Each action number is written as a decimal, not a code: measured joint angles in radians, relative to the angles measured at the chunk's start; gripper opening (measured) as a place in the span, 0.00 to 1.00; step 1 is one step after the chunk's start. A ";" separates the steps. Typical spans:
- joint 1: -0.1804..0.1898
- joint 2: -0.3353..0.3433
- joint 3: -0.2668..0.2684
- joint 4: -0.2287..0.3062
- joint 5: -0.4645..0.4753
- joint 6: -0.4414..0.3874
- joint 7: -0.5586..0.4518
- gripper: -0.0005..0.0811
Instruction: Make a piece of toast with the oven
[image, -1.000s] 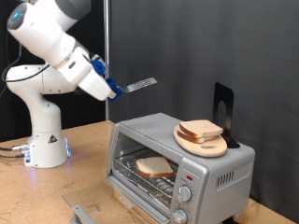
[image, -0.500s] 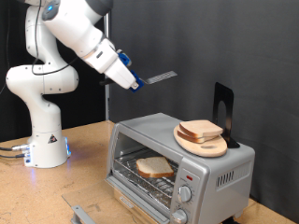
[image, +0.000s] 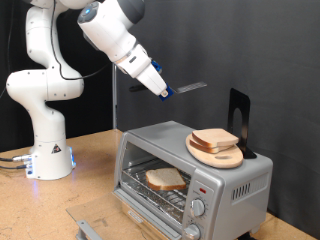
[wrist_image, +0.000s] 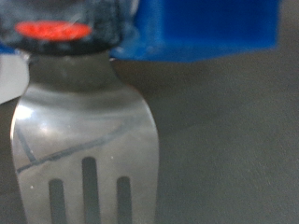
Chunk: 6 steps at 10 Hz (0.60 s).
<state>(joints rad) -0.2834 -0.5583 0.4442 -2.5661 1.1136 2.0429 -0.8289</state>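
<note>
I should use my gripper to set the metal spatula down on the silver oven's roof (image: 179, 126) next to the round wooden plate. The spatula is now held level above the oven.
The silver oven (image: 242, 186) stands at the exterior view's lower right with its door folded down. A pale slice of toast (image: 165, 179) lies on the wire rack inside. Two more slices lie on a round wooden plate (image: 222, 158) on the oven's roof. My gripper (image: 160, 89), with blue fingers, is shut on the handle of a metal slotted spatula (image: 190, 87). It holds the spatula roughly level in the air, above the oven and to the left of the plate. The wrist view shows the spatula blade (wrist_image: 84, 140) close up, with nothing on it.
The robot's white base (image: 45, 150) stands on the wooden table (image: 40, 210) at the exterior view's left. A black upright stand (image: 238, 112) rises behind the plate. The lowered oven door (image: 100, 225) juts out at the bottom edge. Two knobs (image: 197, 208) sit on the oven's front panel.
The arm has swung towards the exterior view's right, carrying the spatula further right above the oven. All three slices and the oven have not moved.
</note>
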 joint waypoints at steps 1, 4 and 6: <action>0.000 0.003 0.025 -0.014 0.007 0.033 0.000 0.46; 0.000 0.021 0.088 -0.056 0.039 0.128 -0.015 0.46; 0.000 0.051 0.120 -0.074 0.057 0.187 -0.028 0.46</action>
<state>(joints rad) -0.2835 -0.5070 0.5638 -2.6396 1.1703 2.2295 -0.8574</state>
